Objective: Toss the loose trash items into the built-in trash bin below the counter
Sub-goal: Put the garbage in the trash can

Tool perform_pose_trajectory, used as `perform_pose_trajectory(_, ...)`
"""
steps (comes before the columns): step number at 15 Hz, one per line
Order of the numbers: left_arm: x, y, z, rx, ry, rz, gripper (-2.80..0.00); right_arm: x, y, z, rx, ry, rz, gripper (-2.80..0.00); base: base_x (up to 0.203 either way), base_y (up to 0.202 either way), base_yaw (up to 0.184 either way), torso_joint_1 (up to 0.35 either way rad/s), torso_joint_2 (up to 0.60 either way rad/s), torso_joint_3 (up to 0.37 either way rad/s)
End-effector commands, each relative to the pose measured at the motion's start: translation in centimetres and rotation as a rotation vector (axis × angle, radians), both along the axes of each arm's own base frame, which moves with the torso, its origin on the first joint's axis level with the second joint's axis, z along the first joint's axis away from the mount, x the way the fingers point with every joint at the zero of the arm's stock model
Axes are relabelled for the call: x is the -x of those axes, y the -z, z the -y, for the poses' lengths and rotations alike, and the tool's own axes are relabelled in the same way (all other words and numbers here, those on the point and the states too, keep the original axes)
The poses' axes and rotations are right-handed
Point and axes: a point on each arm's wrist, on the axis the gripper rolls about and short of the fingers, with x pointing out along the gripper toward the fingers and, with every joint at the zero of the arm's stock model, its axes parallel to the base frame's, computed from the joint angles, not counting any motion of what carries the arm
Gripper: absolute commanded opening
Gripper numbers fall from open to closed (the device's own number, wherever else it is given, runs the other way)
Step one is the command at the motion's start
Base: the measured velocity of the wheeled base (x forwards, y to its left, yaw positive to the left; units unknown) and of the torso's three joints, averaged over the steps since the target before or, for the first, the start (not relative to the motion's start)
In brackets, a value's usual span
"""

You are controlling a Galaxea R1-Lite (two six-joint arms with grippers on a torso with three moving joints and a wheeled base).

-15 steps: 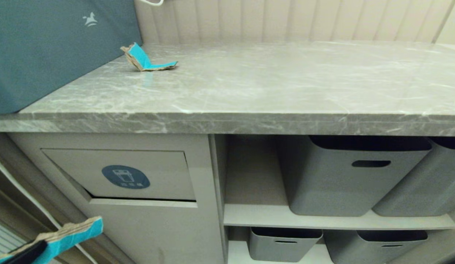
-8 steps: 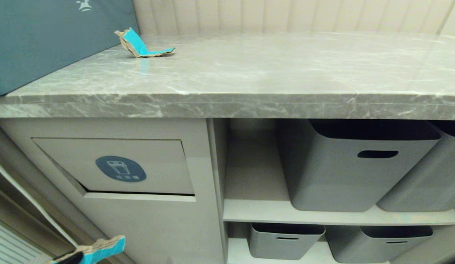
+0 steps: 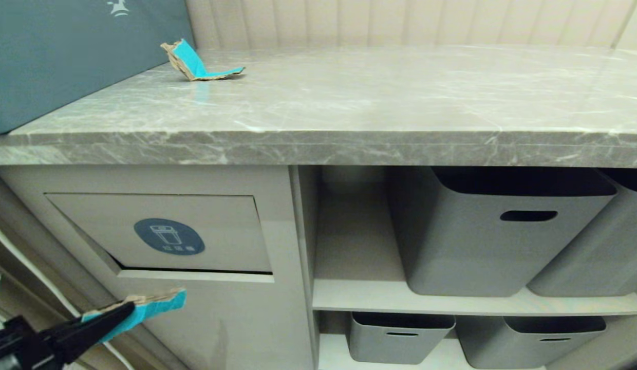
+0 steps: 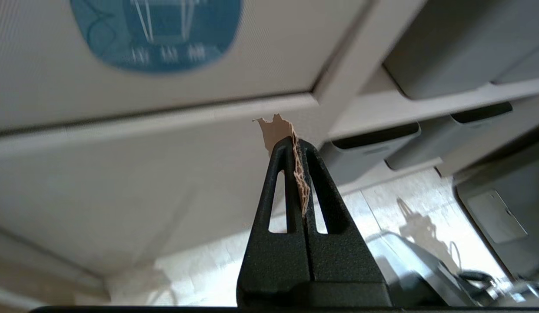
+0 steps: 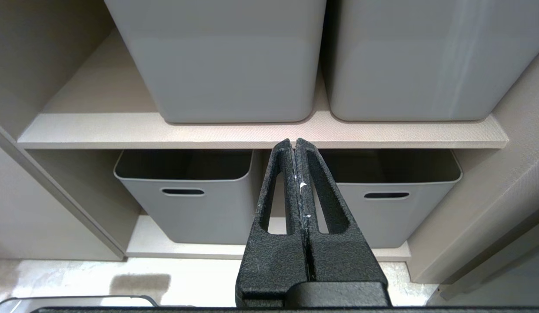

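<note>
Next, my left gripper lets go of the cardboard scrap at the trash bin's ledge (image 3: 217,270) (image 4: 252,102) under the bottom edge of the flap, below the blue sticker.
My left gripper (image 3: 124,312) is shut on a turquoise-and-brown cardboard scrap (image 3: 156,304), low at the left, just below the flap of the built-in trash bin (image 3: 164,234) and apart from it. In the left wrist view the scrap's ragged brown edge (image 4: 278,130) pokes out past the pinched fingertips of the left gripper (image 4: 294,145), with the flap's blue sticker (image 4: 156,34) above. A second bent scrap (image 3: 198,64) lies on the grey marble counter (image 3: 349,97) at the far left. My right gripper (image 5: 294,143) is shut on nothing, parked before the shelves.
A large teal-blue box (image 3: 67,56) stands on the counter's left end beside the lying scrap. Grey storage tubs (image 3: 503,236) fill the open shelves to the right of the bin cabinet, with smaller tubs (image 3: 400,339) below.
The head view tilted down a little early on. My left gripper dipped almost out of sight, then rose and reached forward with the scrap, closer to the bin flap.
</note>
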Motion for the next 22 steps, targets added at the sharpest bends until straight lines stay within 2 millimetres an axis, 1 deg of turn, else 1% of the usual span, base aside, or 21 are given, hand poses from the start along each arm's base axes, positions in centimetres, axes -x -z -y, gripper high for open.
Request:
perform_pose_trajectory(1,-2.9,0.9,0.1,0.001,0.007,-0.049,-2.80,0.0,0.0,0.0,0.000,0.000,0.000,-2.80,0.000,0.000,0.000,0.000,0.00,0.000)
perform_pose_trajectory(3,-5.4,1.2,0.1,-0.002,0.015,0.002,-2.80,0.0,0.0,0.0,0.000,0.000,-0.001,-2.80,0.000,0.000,0.000,0.000,0.00,0.000)
perform_pose_trajectory(5,-7.2,1.3,0.5,-0.010,0.039,0.066,-2.80,0.0,0.0,0.0,0.000,0.000,-0.001,-2.80,0.000,0.000,0.000,0.000,0.00,0.000)
perform_pose_trajectory(7,-7.5,1.3,0.9,-0.019,0.067,0.082,-2.80,0.0,0.0,0.0,0.000,0.000,-0.001,-2.80,0.000,0.000,0.000,0.000,0.00,0.000)
perform_pose_trajectory(9,-8.2,2.0,1.0,-0.031,0.071,0.051,-2.80,0.0,0.0,0.0,0.000,0.000,-0.001,-2.80,0.000,0.000,0.000,0.000,0.00,0.000)
perform_pose_trajectory(11,-9.2,2.8,1.1,-0.032,0.078,0.012,-2.80,0.0,0.0,0.0,0.000,0.000,-0.001,-2.80,0.000,0.000,0.000,0.000,0.00,0.000)
perform_pose_trajectory(15,-11.7,3.5,1.3,-0.022,0.121,-0.017,-2.80,0.0,0.0,0.0,0.000,0.000,-0.001,-2.80,0.000,0.000,0.000,0.000,0.00,0.000)
perform_pose_trajectory(17,-12.6,3.9,1.4,-0.016,0.148,0.006,-2.80,0.0,0.0,0.0,0.000,0.000,0.000,-2.80,0.000,0.000,0.000,0.000,0.00,0.000)
perform_pose_trajectory(22,-13.3,4.3,1.4,-0.014,0.154,-0.005,-2.80,0.0,0.0,0.0,0.000,0.000,-0.001,-2.80,0.000,0.000,0.000,0.000,0.00,0.000)
